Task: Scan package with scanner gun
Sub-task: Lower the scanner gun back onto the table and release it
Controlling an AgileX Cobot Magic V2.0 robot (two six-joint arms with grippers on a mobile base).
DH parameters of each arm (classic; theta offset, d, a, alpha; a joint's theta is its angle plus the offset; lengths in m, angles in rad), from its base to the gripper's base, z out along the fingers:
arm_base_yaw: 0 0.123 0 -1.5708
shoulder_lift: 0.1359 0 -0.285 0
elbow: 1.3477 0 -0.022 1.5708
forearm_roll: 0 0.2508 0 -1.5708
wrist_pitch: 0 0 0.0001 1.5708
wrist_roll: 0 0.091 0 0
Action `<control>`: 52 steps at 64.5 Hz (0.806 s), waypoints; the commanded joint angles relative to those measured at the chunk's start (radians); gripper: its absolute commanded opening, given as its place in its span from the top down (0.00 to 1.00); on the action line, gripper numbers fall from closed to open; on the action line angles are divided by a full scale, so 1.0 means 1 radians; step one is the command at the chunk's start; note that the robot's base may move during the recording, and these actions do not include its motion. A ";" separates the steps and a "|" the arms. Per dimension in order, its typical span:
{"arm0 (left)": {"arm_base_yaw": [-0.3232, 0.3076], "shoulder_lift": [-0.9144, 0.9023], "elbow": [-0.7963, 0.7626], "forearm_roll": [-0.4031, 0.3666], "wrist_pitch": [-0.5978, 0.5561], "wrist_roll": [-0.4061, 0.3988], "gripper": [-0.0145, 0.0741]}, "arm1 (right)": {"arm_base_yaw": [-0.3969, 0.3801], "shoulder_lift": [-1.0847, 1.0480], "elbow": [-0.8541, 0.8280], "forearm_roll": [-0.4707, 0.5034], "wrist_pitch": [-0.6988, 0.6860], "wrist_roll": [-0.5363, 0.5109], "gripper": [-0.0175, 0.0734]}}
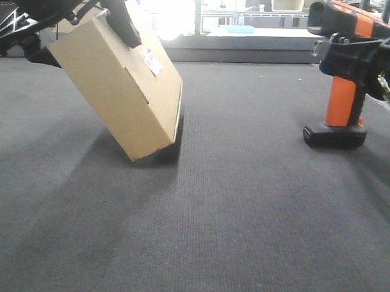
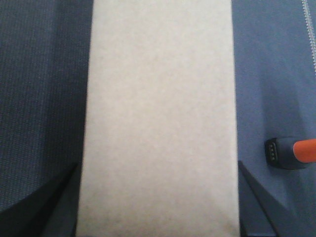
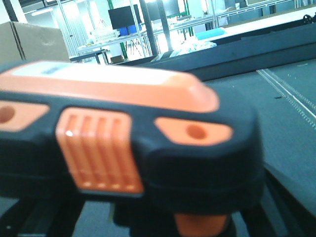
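Observation:
My left gripper has the package, which hangs tilted by the mat now. It will put the package down on the dark mat's side [image 1: 0,122] farthest from the scanner gun.
The package [image 1: 120,86], a plain tan box with a white barcode label [image 1: 152,61], hangs tilted at the left, its lowest corner at or just above the dark mat [image 1: 244,205]. My left gripper [image 1: 117,21] is shut on its upper end. In the left wrist view the package [image 2: 158,113] fills the middle, with a dark finger [image 2: 52,202] at each side. The scanner gun [image 1: 341,100] stands at the right on its flat black base, and my right gripper [image 1: 353,54] is open around its handle, just below the head. The right wrist view shows the black and orange scanner gun [image 3: 123,133] close up.
A raised grey ledge [image 1: 249,48] runs along the back of the mat, with bright shelving behind it. A zip [image 3: 291,94] lies along the mat's right side. The scanner's base [image 2: 282,153] sits right of the package in the left wrist view.

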 commanded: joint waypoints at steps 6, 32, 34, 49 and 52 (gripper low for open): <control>-0.005 -0.006 -0.004 -0.005 -0.025 -0.007 0.88 | -0.002 -0.042 0.053 -0.006 -0.025 0.002 0.25; -0.005 -0.006 -0.004 -0.005 -0.025 -0.007 0.88 | -0.002 -0.182 0.218 -0.010 -0.025 0.002 0.28; -0.005 -0.006 -0.004 -0.005 -0.025 -0.007 0.88 | -0.002 -0.199 0.233 -0.012 -0.025 0.002 0.29; -0.005 -0.006 -0.004 0.005 -0.025 -0.005 0.88 | -0.002 -0.382 0.334 -0.012 0.002 0.002 0.67; -0.003 -0.008 -0.004 0.017 -0.017 0.005 0.88 | -0.002 -0.422 0.343 -0.012 0.045 0.002 0.79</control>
